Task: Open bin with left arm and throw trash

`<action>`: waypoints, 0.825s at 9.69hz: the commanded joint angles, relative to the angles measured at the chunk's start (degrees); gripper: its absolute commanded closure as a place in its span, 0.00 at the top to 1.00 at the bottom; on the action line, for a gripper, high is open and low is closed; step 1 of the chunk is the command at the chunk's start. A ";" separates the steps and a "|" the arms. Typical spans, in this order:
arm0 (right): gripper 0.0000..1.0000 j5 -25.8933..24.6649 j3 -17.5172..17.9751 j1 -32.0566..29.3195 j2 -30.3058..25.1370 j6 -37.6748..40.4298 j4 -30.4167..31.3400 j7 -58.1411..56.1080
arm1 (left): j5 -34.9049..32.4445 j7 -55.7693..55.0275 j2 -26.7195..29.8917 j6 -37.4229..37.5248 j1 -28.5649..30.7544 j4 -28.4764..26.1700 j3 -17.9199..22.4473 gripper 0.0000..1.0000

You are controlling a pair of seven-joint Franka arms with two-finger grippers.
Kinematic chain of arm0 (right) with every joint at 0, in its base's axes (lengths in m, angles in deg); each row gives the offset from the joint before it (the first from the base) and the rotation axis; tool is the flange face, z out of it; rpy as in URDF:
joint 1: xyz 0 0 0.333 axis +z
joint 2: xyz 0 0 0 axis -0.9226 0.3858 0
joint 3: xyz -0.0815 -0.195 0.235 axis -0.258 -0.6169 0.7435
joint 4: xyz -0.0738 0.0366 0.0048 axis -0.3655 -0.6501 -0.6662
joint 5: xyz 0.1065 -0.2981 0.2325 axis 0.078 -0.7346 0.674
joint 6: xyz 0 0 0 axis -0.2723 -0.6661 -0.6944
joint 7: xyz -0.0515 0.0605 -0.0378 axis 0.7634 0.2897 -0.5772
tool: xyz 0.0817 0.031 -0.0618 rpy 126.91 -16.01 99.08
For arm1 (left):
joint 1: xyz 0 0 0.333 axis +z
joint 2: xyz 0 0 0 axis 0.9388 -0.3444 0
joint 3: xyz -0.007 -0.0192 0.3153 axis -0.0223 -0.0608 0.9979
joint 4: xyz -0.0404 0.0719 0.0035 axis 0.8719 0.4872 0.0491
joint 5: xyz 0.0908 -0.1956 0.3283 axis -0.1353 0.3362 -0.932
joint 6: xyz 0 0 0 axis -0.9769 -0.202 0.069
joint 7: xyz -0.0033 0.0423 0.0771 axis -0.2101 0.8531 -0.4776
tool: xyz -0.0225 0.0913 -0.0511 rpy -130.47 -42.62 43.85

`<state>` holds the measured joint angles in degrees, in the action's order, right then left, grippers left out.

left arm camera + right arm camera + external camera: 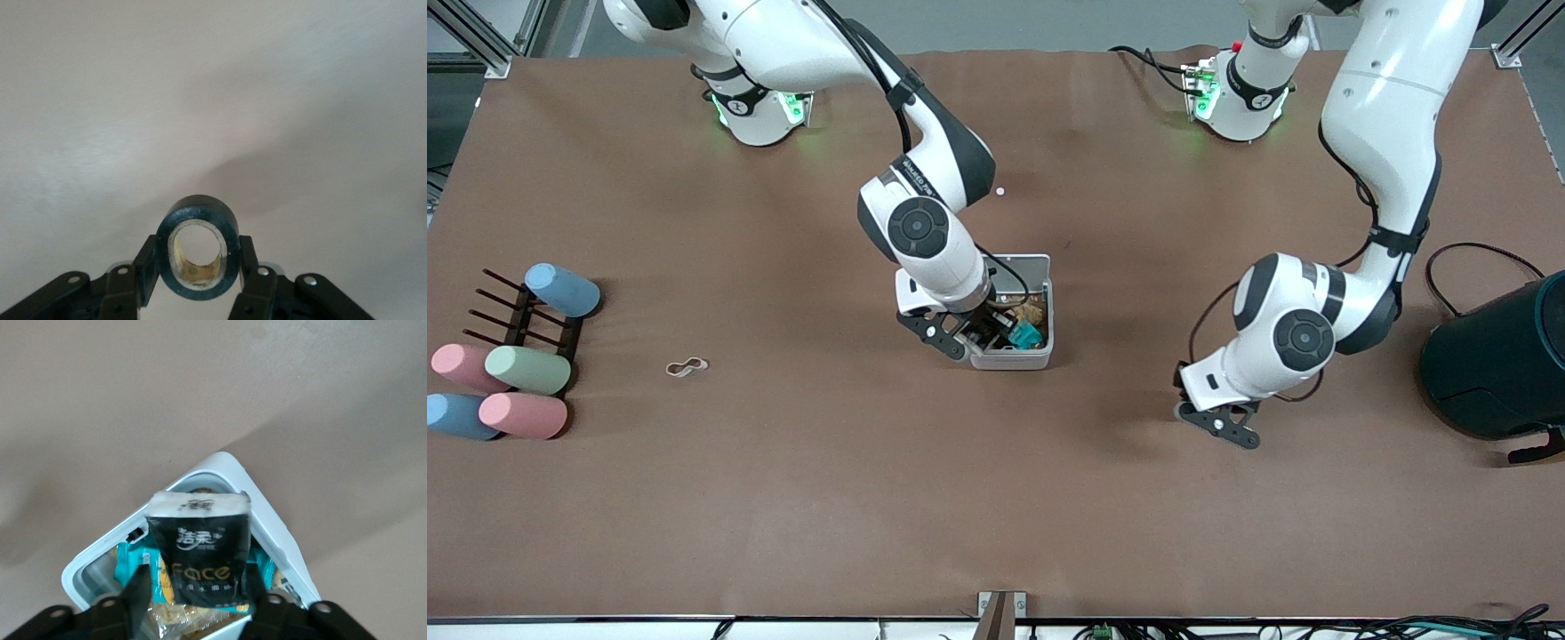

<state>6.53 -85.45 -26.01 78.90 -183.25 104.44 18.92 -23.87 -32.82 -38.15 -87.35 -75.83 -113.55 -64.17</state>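
My left gripper will release the black tape ring on the teal and tan packets inside the white bin (1034,329).
The white bin (1042,267) stands open at mid-table, with teal and tan packets inside; I cannot make out its lid. My right gripper (987,336) hangs over the bin, open around the black tissue pack (200,550). In the right wrist view the pack is loose between the gripper's open fingers, at the bin (267,510). My left gripper (1221,425) is over bare table between the bin and the left arm's end. It (199,259) is shut on the black tape ring (198,223). The pale band loop (687,366) lies on the table toward the right arm's end.
Several pastel cylinders (527,369) lie by a black rack (520,311) at the right arm's end. A large dark teal round container (1498,369) with a black cable stands at the left arm's end. A tiny white speck (1000,190) lies farther from the camera than the bin.
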 commanded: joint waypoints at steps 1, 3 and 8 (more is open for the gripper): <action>0.89 -0.06 -0.47 0.63 0.33 -0.03 -0.92 0.08 | 0.89 -11.77 1.57 4.70 -0.35 2.77 -5.67 0.00; 0.89 0.37 -0.73 -0.59 -0.71 0.58 -1.01 0.00 | 0.45 -24.60 1.31 4.89 -3.14 4.54 -8.86 0.00; 0.89 0.29 -0.82 -19.89 -14.30 10.19 11.84 -16.18 | 0.10 -39.85 -1.50 4.81 -11.77 7.89 -8.78 0.00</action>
<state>6.51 -87.52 -40.84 71.42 -171.00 105.54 9.85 -23.57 -70.22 -38.02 -83.64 -86.70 -107.82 -73.09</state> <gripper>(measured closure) 0.110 0.498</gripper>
